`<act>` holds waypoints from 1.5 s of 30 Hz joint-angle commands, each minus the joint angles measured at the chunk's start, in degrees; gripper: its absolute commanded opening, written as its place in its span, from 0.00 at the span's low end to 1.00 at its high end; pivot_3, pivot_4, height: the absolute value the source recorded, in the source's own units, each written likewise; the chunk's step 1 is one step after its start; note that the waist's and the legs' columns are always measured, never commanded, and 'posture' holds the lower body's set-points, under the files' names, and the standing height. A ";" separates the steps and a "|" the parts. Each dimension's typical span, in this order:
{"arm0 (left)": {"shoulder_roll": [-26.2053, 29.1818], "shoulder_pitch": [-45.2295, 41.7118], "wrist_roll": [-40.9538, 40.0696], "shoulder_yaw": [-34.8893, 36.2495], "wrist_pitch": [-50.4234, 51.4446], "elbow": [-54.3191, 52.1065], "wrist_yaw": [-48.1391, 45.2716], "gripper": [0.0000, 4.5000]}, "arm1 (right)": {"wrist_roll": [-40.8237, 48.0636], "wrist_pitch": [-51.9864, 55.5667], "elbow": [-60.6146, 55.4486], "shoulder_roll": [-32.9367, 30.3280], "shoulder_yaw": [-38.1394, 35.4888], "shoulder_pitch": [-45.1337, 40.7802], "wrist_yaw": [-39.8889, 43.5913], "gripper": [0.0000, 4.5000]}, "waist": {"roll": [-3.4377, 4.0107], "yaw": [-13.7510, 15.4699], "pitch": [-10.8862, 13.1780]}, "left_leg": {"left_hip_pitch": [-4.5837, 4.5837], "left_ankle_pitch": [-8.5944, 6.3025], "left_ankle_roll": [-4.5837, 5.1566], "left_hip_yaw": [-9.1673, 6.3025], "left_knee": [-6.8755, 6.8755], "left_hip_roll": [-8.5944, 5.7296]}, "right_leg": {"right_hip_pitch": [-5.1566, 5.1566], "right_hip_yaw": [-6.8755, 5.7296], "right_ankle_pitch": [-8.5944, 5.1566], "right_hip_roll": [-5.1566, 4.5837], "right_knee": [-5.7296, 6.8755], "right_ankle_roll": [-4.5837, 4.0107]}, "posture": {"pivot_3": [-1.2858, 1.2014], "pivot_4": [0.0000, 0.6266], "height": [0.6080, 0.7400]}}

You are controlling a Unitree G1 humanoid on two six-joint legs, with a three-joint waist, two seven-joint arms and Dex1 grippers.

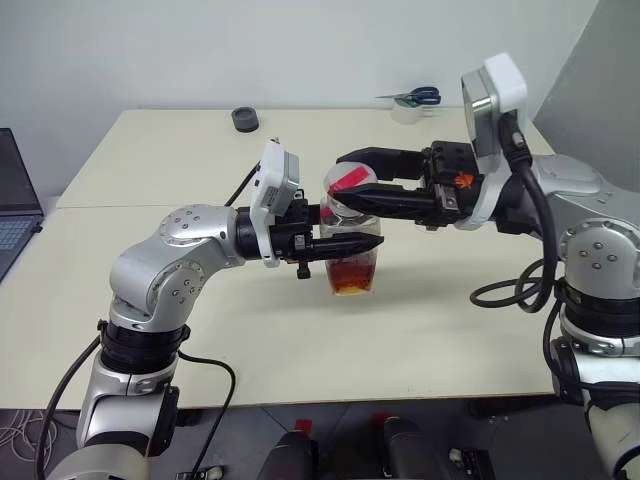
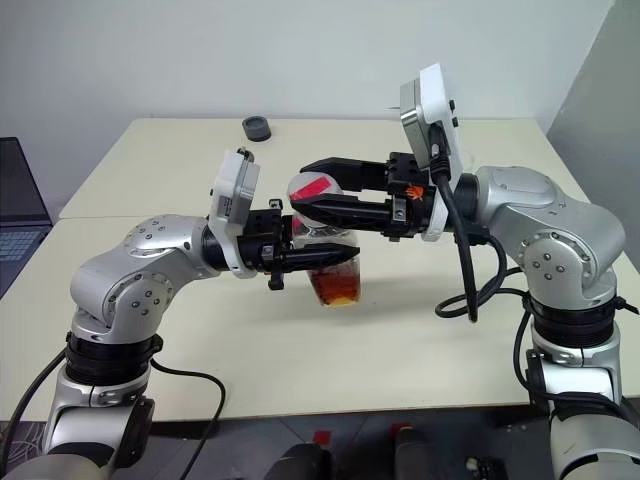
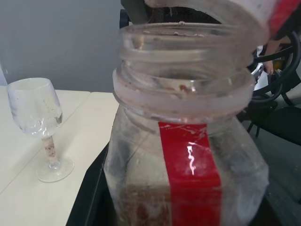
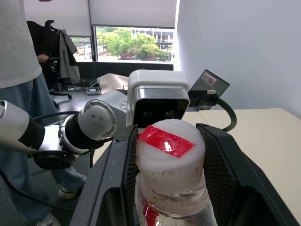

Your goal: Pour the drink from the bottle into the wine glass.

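Note:
My right gripper is holding the white cap and will put it down on the pale table, nearer me than the wine glass (image 1: 481, 271).
My left gripper (image 1: 365, 243) is shut on the body of the clear bottle (image 1: 352, 255) and holds it upright well above the table. The reddish-amber drink (image 2: 337, 285) fills the bottle's lower part. My right gripper (image 1: 340, 182) reaches in level from the right. Its fingers (image 4: 117, 179) press on both sides of the white cap (image 4: 169, 150) with its red strip, which is already off the bottle's neck (image 3: 183, 61). The wine glass (image 3: 35, 106) stands upright and without liquid on the table, seen past the bottle in the left wrist view.
The pale table (image 1: 450, 330) carries a small black round object (image 1: 245, 119) at the back and blue-handled scissors (image 1: 420, 96) at the back edge, right of centre. A laptop (image 1: 15, 200) sits off the left side. A person (image 4: 19, 47) stands near my left arm.

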 commanded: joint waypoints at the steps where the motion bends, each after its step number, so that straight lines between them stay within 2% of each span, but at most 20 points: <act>1: 0.16 -1.39 -0.76 0.95 -0.78 -2.03 -0.03 0.39 | -0.66 -1.40 -0.80 -0.10 -0.30 -0.58 0.05 0.37 | 0.00 0.00 0.00 | 0.00 0.00 0.00 0.00 0.00 0.00 | 0.00 0.00 0.00 0.00 0.00 0.00 | 0.52 0.24 1.00; 9: 0.51 -0.89 -1.06 1.16 -0.60 -2.60 0.03 0.39 | 0.69 0.43 3.63 -1.69 -3.05 -5.05 -0.26 0.37 | 0.00 0.02 0.00 | 0.00 0.00 0.00 -0.01 0.00 0.00 | 0.00 0.00 0.00 0.00 0.00 0.00 | 0.52 0.24 1.00; 15: 0.69 -0.19 -1.24 1.41 -0.68 -3.18 0.19 0.39 | 6.53 7.81 10.38 -3.17 -10.03 -9.66 -6.67 0.37 | 0.00 0.04 0.00 | -0.01 0.00 0.00 0.00 -0.01 -0.01 | 0.00 0.02 0.00 -0.01 -0.01 0.00 | 0.52 0.24 1.00; 18: 0.80 0.24 -1.17 1.54 -0.75 -3.54 0.29 0.39 | 6.22 9.20 7.75 -6.73 -11.60 -4.20 -6.81 0.37 | -0.01 0.08 0.00 | -0.03 0.00 0.00 -0.03 -0.03 0.00 | 0.02 0.03 0.00 -0.01 -0.08 -0.01 | 0.52 0.24 1.00; 23: 0.44 0.83 -0.85 1.76 -0.94 -3.82 1.38 0.39 | 0.66 4.80 4.02 -11.39 -14.25 13.66 -7.44 0.37 | -0.05 0.49 0.01 | -0.06 -0.01 0.02 -0.01 0.02 -0.02 | 0.14 0.04 0.00 -0.03 -0.15 0.01 | 0.52 0.24 1.00; 27: 0.67 0.93 -1.13 1.70 -0.62 -4.02 1.71 0.39 | -4.34 -0.01 -1.85 -7.52 -16.14 25.93 -15.11 0.37 | -0.02 0.18 0.02 | -0.03 -0.01 0.02 0.12 0.00 0.03 | 0.06 0.04 -0.02 -0.01 -0.03 0.03 | 0.52 0.24 1.00; 31: 0.44 0.52 -0.95 1.15 -0.63 -3.78 1.64 0.39 | -14.57 -5.84 -1.85 -1.56 -14.13 34.27 -25.34 0.37 | -0.02 -0.03 0.02 | 0.05 0.00 0.00 0.19 -0.01 0.06 | 0.06 0.12 -0.02 0.04 0.05 0.03 | 0.52 0.24 1.00; 37: 0.08 -0.06 -0.70 0.71 -0.72 -3.54 1.69 0.39 | -25.81 -14.03 7.68 6.19 -14.04 39.66 -35.28 0.37 | -0.02 0.05 0.02 | 0.11 0.01 -0.01 0.18 0.05 0.03 | 0.10 0.13 -0.02 0.07 0.12 0.03 | 0.52 0.24 1.00; 44: 0.38 -0.10 -0.81 0.90 -0.39 -3.79 1.83 0.39 | -29.83 -19.04 13.46 11.44 -13.47 41.16 -37.83 0.37 | 0.00 -0.09 0.02 | 0.13 0.01 -0.01 0.24 0.03 0.04 | 0.07 0.19 -0.02 0.10 0.13 0.03 | 0.52 0.24 1.00; 45: 0.38 -0.15 -0.81 0.90 -0.37 -3.75 1.85 0.39 | -30.13 -19.27 13.55 11.68 -13.33 41.16 -37.79 0.52 | 0.00 -0.09 0.02 | 0.15 0.01 -0.01 0.24 0.02 0.04 | 0.07 0.19 -0.02 0.10 0.14 0.03 | 0.52 0.24 1.00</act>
